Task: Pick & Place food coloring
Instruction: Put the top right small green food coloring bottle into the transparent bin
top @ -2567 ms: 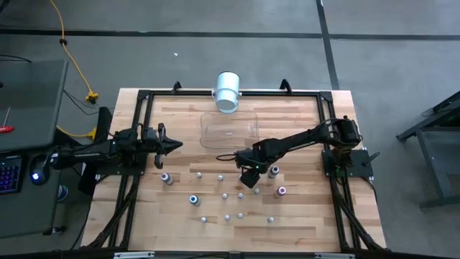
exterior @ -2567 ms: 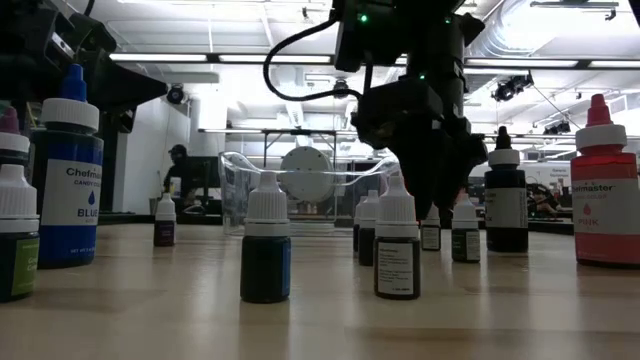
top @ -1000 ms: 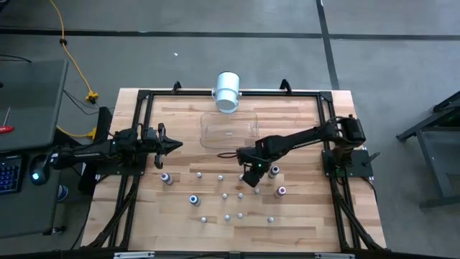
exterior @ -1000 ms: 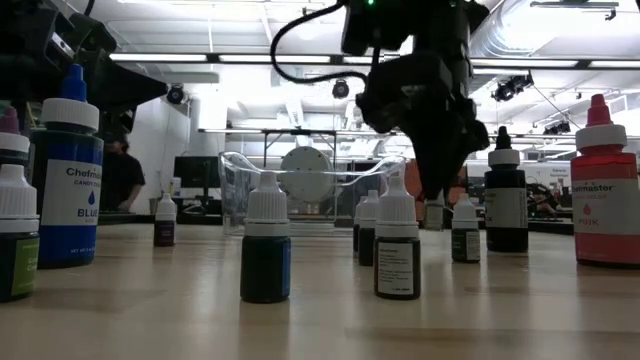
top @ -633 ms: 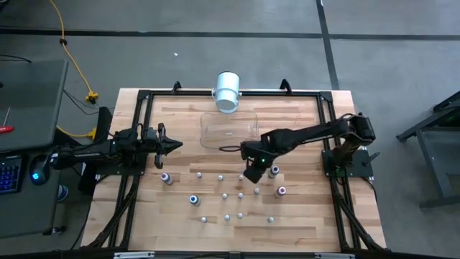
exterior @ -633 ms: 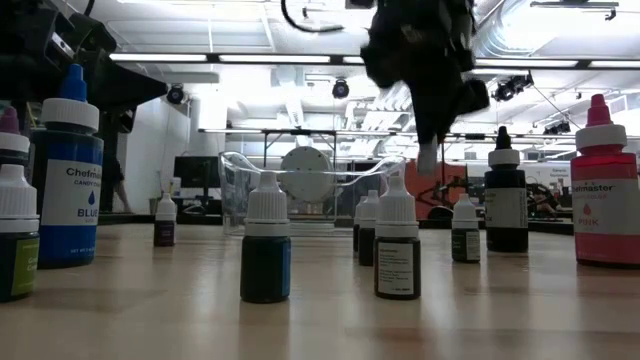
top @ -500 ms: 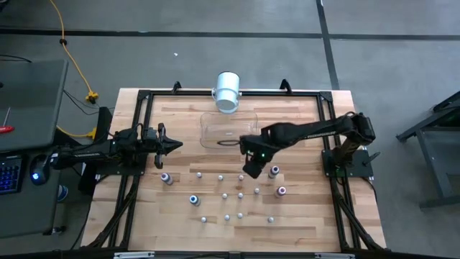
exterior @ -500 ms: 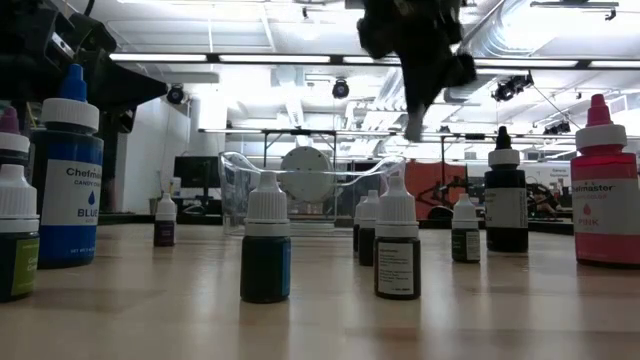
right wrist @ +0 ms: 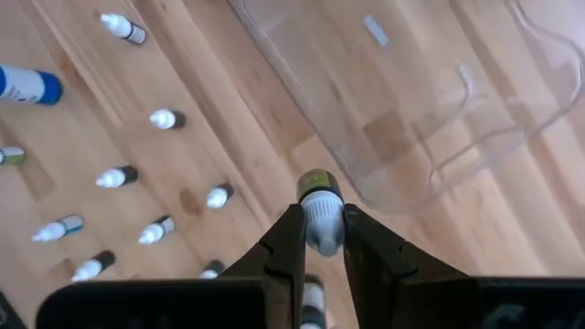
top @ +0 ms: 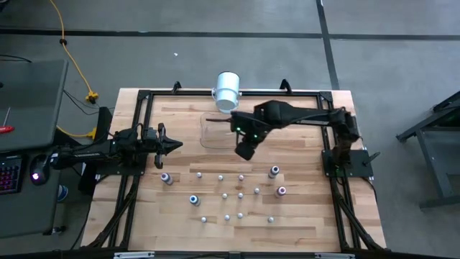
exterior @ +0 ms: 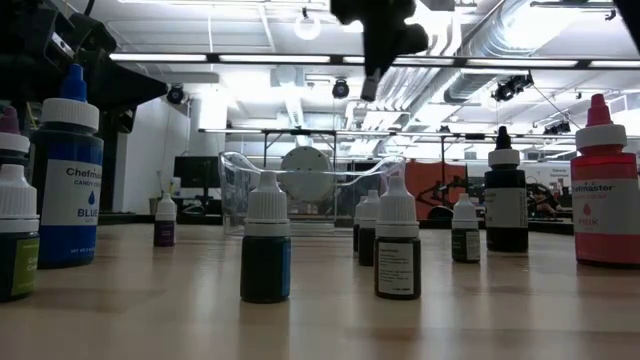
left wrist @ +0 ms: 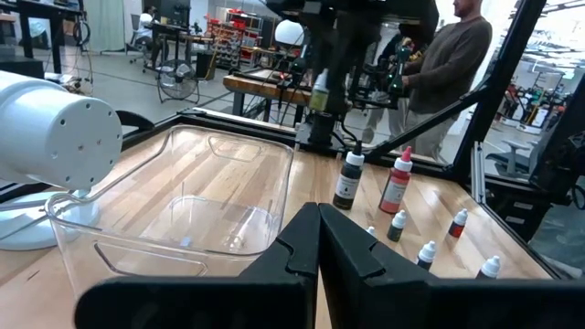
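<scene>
I need to let go of the food coloring bottle, once it is low over the table, with my right gripper inside the clear plastic tub (top: pixel 236 142) (right wrist: pixel 347 114), near the tub's near side.
My right gripper (top: pixel 244 151) hangs high over the table at the near right corner of the clear plastic tub (top: pixel 228 129), shut on one small food coloring bottle (right wrist: pixel 319 194) with a white cap and a dark body. The same bottle (exterior: pixel 369 86) shows high above the table in the low view. Several other food coloring bottles (top: pixel 224 196) stand upright on the wooden table, nearer than the tub. My left gripper (top: pixel 176 144) waits shut and level at the table's left side, pointing toward the tub. My right gripper pinches the bottle's white cap (right wrist: pixel 322 225) between its two fingers (right wrist: pixel 289 236). The fingers come from above, pointing steeply down. The bottle hangs below them, cap up and body down, lifted clear of the table.
A big white cylinder (top: pixel 227 91) stands at the far edge behind the tub. Larger blue (exterior: pixel 68 180) and pink (exterior: pixel 604 190) bottles stand among the small ones. A black frame (top: pixel 215 93) rims the table. A person (left wrist: pixel 448 64) stands beyond the table.
My right gripper has risen high with the bottle and gone toward the far edge and a little left, from among the standing bottles to the tub's near right corner. The bottle, still on the table before, now hangs far above it.
</scene>
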